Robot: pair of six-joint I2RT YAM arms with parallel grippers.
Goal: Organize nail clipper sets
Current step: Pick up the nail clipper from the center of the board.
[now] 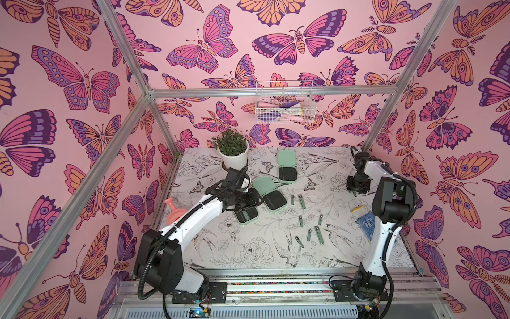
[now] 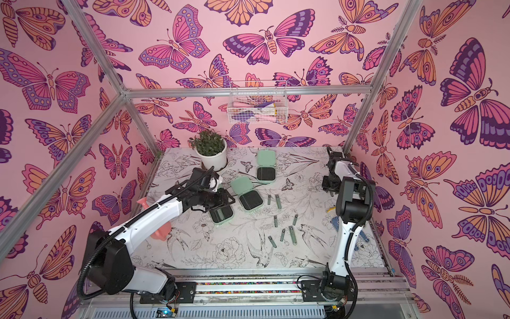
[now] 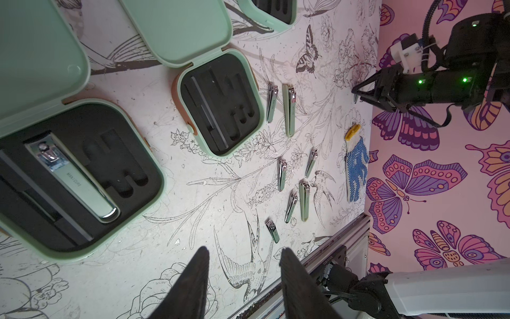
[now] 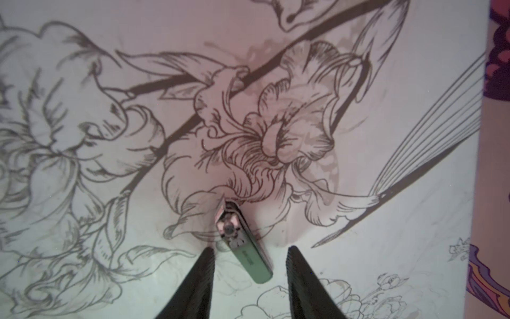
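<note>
The small green clipper sits at a slant across my right gripper's opening, so next I close on its green handle [image 4: 256, 266] and straighten it before lowering it into the near case.
Three mint-green cases lie open on the table in both top views: a far one [image 1: 287, 172], a middle one [image 1: 274, 200] and a near one [image 1: 249, 218]. The left wrist view shows the near case [image 3: 116, 243] with a large silver clipper [image 3: 74, 176] seated in its black insert. My left gripper [image 3: 245, 250] hovers by that case [image 1: 248, 205], open and empty. Several slim clippers [image 1: 311, 232] lie loose mid-table, two more [image 1: 296, 200] beside the middle case. My right gripper [image 4: 251, 249] is open low at the far right [image 1: 356, 190]. A small green clipper [image 4: 242, 245] lies on the table between its fingertips, untouched.
A potted plant [image 1: 233, 150] stands at the back left. A pink watering can [image 1: 174, 211] sits behind the left arm. A blue dotted glove [image 1: 364, 221] lies by the right arm. A wire basket [image 1: 284, 105] hangs on the back wall.
</note>
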